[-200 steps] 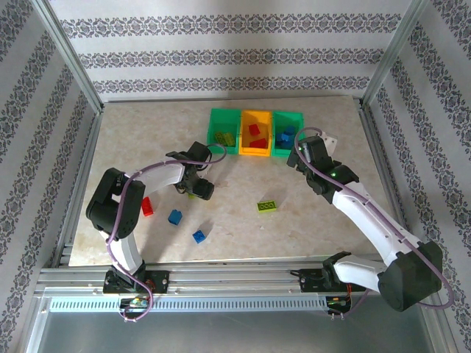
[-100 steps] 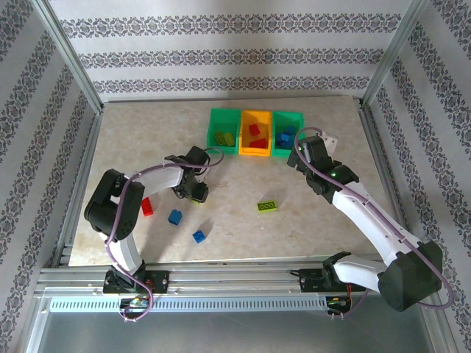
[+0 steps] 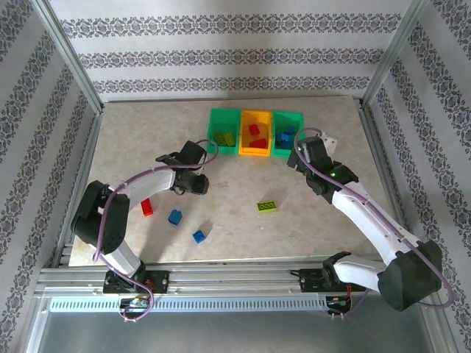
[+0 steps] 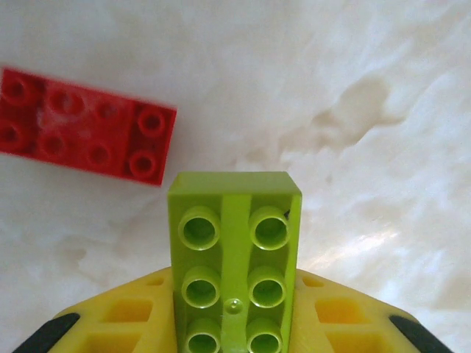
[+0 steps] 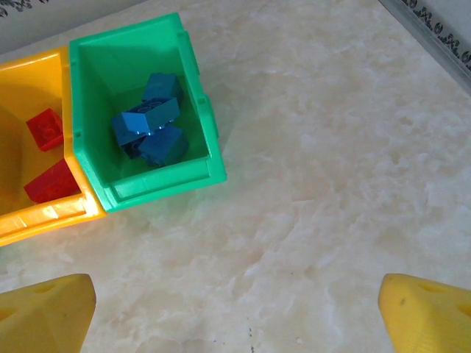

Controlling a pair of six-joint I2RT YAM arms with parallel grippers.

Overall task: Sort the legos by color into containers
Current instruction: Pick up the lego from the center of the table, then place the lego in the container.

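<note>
The robot's left gripper should release the lime brick in the green bin (image 3: 232, 127), just behind the lime bricks that lie there.
My left gripper (image 3: 193, 181) is shut on a lime brick (image 4: 234, 250), which stands up between the yellow fingers (image 4: 118, 323) above the marble table. A red flat brick (image 4: 85, 125) lies on the table beyond it. Loose legos lie in front of the arms: a red one (image 3: 147, 207), two blue ones (image 3: 175, 217) (image 3: 199, 236) and a lime one (image 3: 268, 205). The containers stand in a row: a green bin (image 3: 224, 132) with lime bricks, an orange bin (image 3: 256, 134) with red bricks, and a green bin (image 5: 199, 110) with blue bricks (image 5: 147, 129). My right gripper (image 5: 235, 316) hangs open just in front of that bin, nothing between its fingers.
Bare marble lies to the right of the bins. Metal frame rails (image 3: 81, 169) border the table on both sides and along the near edge. Bare marble lies between the loose bricks and the bins.
My left gripper has shut on the lime brick and risen with it, shifting slightly left as the arm's elbow drew back. The right arm has not moved.
</note>
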